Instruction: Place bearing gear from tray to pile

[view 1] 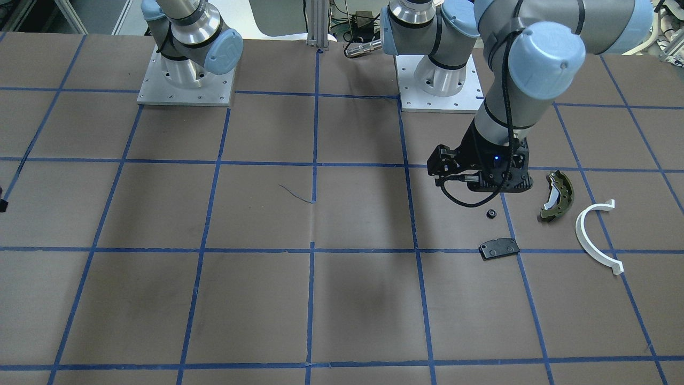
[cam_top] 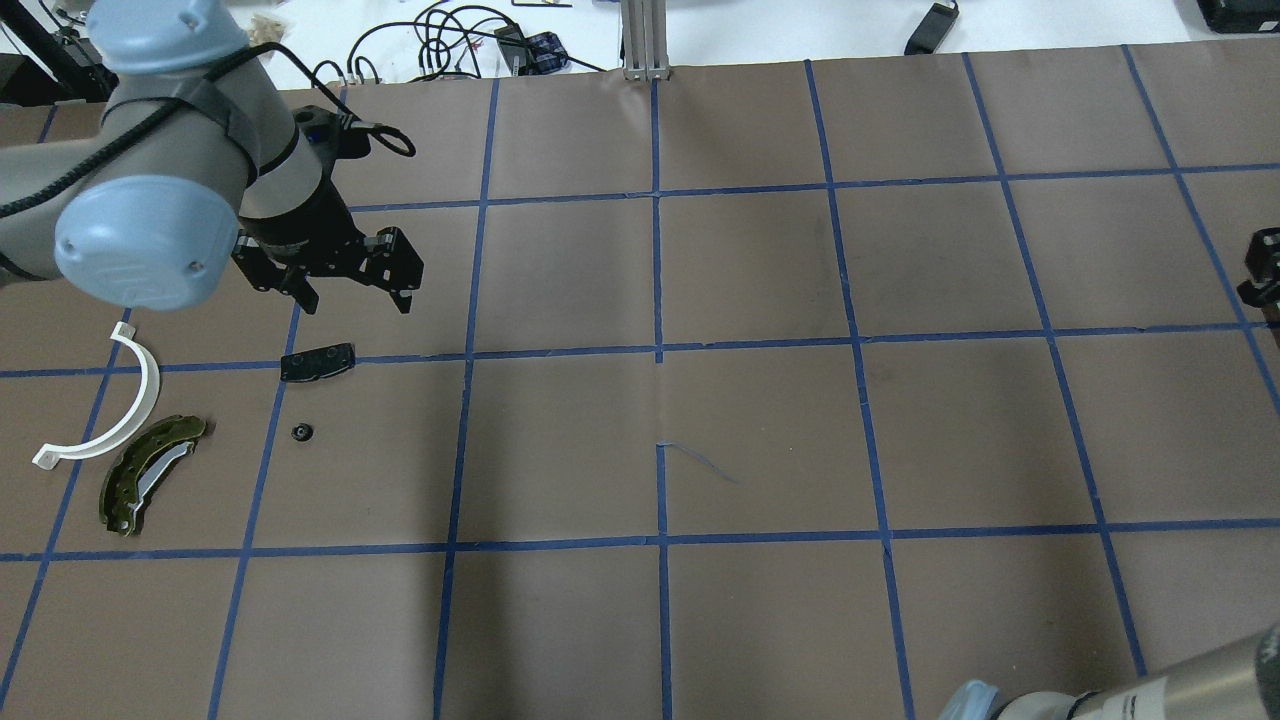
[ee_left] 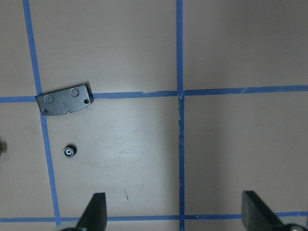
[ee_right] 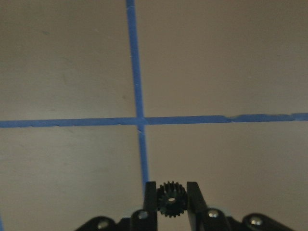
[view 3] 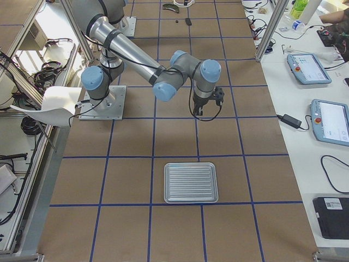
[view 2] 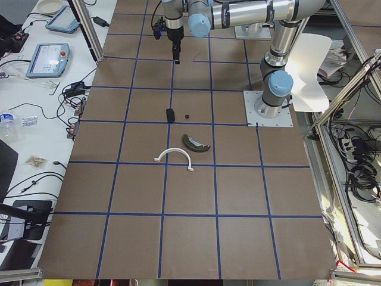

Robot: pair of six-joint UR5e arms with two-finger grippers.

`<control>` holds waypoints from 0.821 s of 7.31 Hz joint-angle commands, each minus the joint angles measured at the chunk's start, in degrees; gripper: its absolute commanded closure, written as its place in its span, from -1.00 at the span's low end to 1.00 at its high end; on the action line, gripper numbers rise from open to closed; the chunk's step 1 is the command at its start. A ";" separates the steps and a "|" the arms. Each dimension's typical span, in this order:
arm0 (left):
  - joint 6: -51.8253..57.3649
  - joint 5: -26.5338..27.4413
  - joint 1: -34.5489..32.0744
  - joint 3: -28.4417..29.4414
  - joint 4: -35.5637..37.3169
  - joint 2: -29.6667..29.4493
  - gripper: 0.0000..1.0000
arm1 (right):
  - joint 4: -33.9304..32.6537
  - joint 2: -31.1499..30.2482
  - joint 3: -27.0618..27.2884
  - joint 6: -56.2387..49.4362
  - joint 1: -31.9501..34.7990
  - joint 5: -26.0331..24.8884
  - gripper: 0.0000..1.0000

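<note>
My right gripper will release the bearing gear on the brown paper (view 1: 338, 209) next to the gap in the middle blue tape line. The gear is now above a tape crossing.
My right gripper (ee_right: 172, 192) is shut on a small black toothed bearing gear (ee_right: 171, 198) and holds it above a blue tape crossing. In the exterior right view it (view 3: 198, 111) hangs over the table beyond the ribbed metal tray (view 3: 191, 182). The pile lies on my left side: an olive brake shoe (cam_top: 150, 475), a white half-ring (cam_top: 110, 400), a black pad (cam_top: 317, 361) and another small black gear (cam_top: 302, 432). My left gripper (cam_top: 357, 300) is open and empty, hovering just beyond the pad; its wrist view shows the pad (ee_left: 65, 100) and that gear (ee_left: 70, 152).
The table is brown paper with a blue tape grid (cam_top: 658, 350). Both arm bases (view 1: 186, 80) stand at the robot's edge. An aluminium post (cam_top: 645, 40), cables and operator tablets (view 3: 330, 120) sit beyond the table's far edge.
</note>
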 commanded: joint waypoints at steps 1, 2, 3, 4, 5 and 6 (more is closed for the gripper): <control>-0.50 -2.44 -0.88 5.39 -5.35 2.03 -1.00 | -0.32 -0.63 2.01 18.84 13.14 3.45 1.00; 0.11 -1.66 -1.06 5.22 -5.45 3.35 -1.00 | -1.01 -0.55 2.02 29.79 20.33 3.37 1.00; 0.11 -0.78 -1.06 4.00 -4.93 4.06 -0.98 | -2.76 0.06 2.19 38.69 26.84 3.37 1.00; 0.02 -0.95 -1.06 3.99 -4.31 4.41 -0.93 | -5.91 1.37 2.54 45.56 32.30 3.37 1.00; 0.37 -0.60 -1.06 3.82 -4.30 5.46 -0.93 | -12.21 3.21 4.37 51.81 36.45 3.45 1.00; 0.38 -0.51 -1.06 3.64 -4.39 6.69 -0.98 | -17.49 4.71 5.96 57.53 40.06 3.54 1.00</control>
